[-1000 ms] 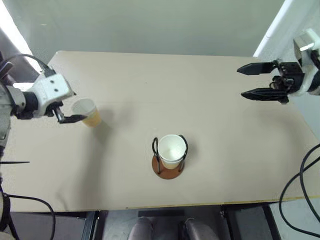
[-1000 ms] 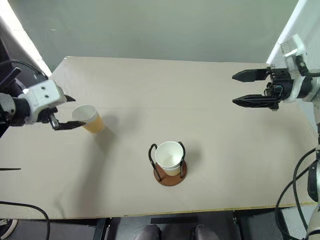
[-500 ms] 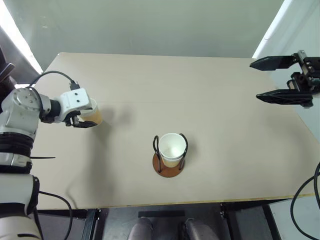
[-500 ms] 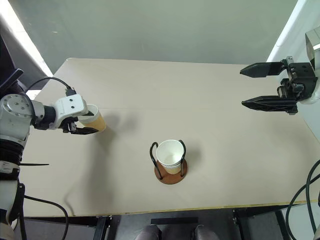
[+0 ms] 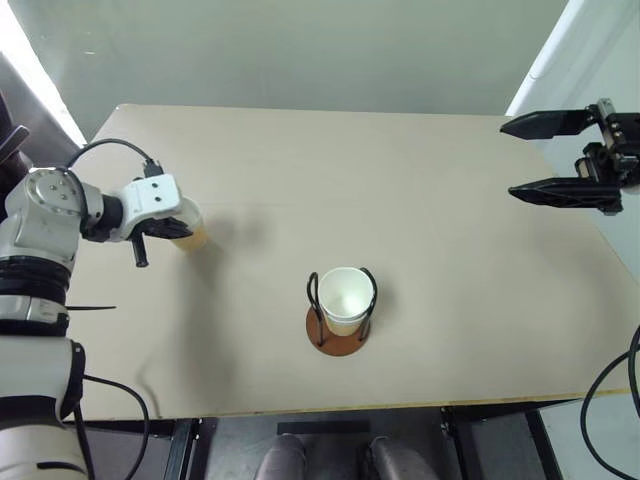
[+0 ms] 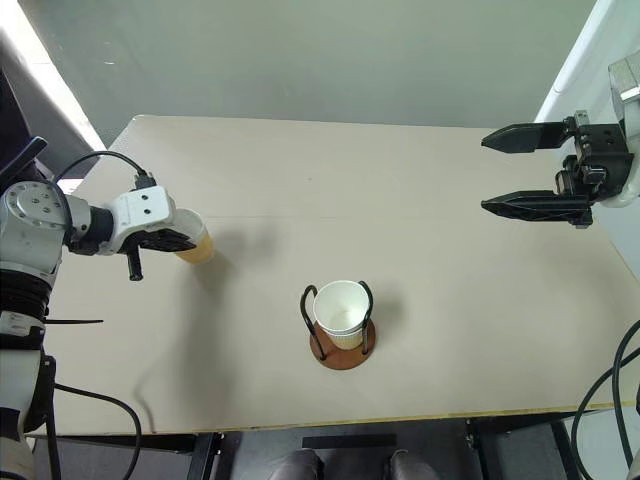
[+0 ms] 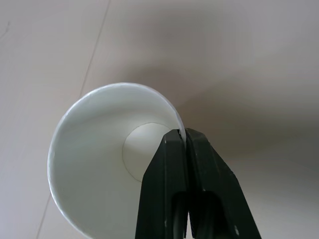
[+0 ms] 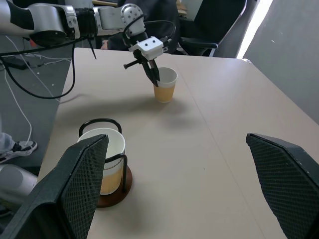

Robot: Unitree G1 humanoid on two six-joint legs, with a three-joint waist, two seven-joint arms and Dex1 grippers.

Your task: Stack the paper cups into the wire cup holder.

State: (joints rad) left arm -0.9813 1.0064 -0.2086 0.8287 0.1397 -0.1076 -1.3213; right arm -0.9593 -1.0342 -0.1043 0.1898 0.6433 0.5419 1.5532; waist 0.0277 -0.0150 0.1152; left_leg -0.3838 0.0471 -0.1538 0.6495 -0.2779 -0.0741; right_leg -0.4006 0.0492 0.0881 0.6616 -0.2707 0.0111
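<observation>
The paper cup in my left gripper should be let go inside the other paper cup (image 5: pixel 349 292), which sits in the wire cup holder.
A paper cup (image 5: pixel 196 238) stands upright at the left of the table, tan outside and white inside (image 7: pixel 99 164). My left gripper (image 5: pixel 180 229) is shut on its rim, one finger inside the cup and one outside (image 7: pixel 212 194). Near the table's front middle stands the wire cup holder (image 5: pixel 338 343), a reddish-brown disc with black wire loops, and a paper cup (image 5: pixel 345 296) sits in it. My right gripper (image 5: pixel 508 158) hangs open above the table's far right edge, holding nothing. The right wrist view shows the held cup (image 8: pixel 164 89) and the holder (image 8: pixel 115 193).
The beige table (image 5: pixel 420 230) carries nothing else. A grey wall runs behind its far edge. Black cables (image 5: pixel 612 390) hang off the right side, and a cable (image 5: pixel 105 150) loops over my left wrist.
My left gripper moved in over the standing cup and shut on its rim. The right gripper stayed open at the right edge.
</observation>
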